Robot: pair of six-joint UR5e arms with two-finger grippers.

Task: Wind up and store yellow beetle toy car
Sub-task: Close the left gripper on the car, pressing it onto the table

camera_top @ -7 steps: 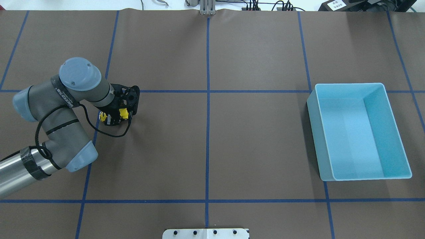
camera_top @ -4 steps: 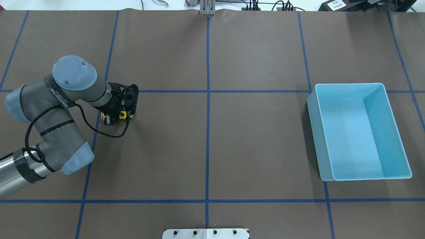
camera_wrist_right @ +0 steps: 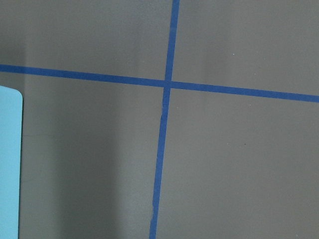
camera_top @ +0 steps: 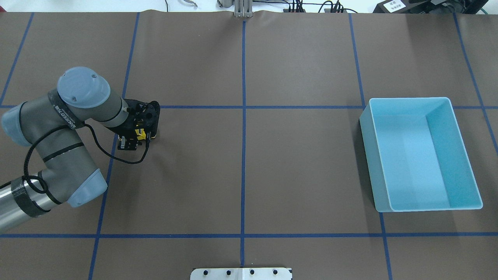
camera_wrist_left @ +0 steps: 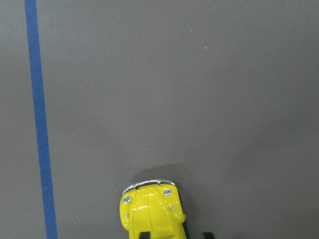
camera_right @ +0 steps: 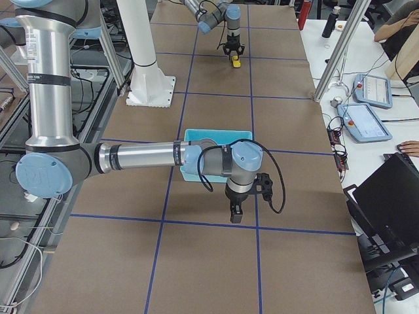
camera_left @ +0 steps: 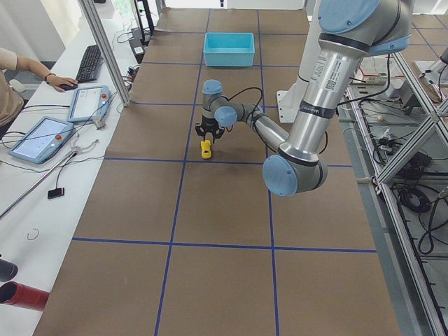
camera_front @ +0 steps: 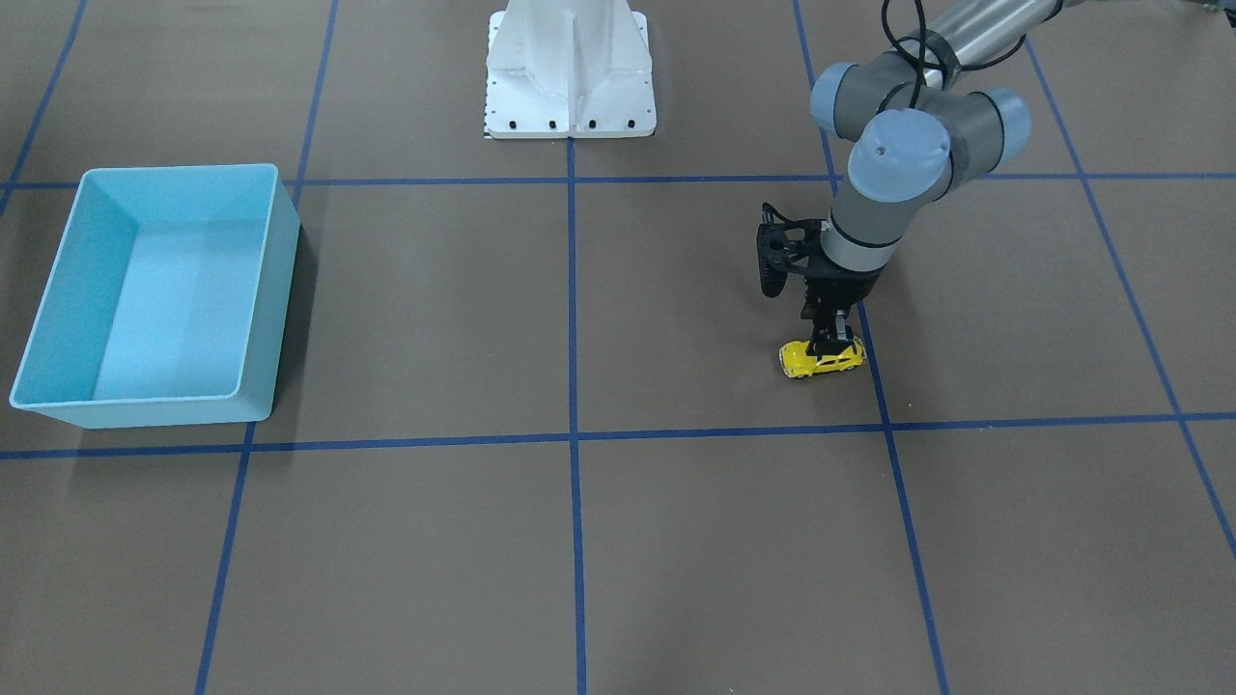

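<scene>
The car's hood slants off-centre from my left fingers; next I open, turn to line up, and grip the car [camera_front: 823,363] by both its sides.
The yellow beetle toy car [camera_front: 822,358] stands on its wheels on the brown table, left of the centre line in the overhead view. My left gripper [camera_front: 828,340] points straight down with its fingers part open just above the car. From overhead only a bit of the car [camera_top: 139,134] shows under the left gripper [camera_top: 132,139]. The left wrist view shows the car's [camera_wrist_left: 150,209] hood and silvery bumper at the bottom edge. My right gripper [camera_right: 234,213] appears in the exterior right view and at the top edge of the left view, hanging over the table beside the blue bin [camera_right: 216,134].
The open light-blue bin [camera_top: 367,155] sits at the right of the overhead view with nothing visible inside; its wall [camera_front: 275,290] is far from the car. Blue tape lines grid the table. The robot's white base [camera_front: 570,68] stands at the near edge. A person's hand rests at a side desk [camera_left: 59,80].
The left arm's elbow and wrist have shifted leftward. The gripper has moved slightly with the car still on the table, so less yellow shows from overhead.
</scene>
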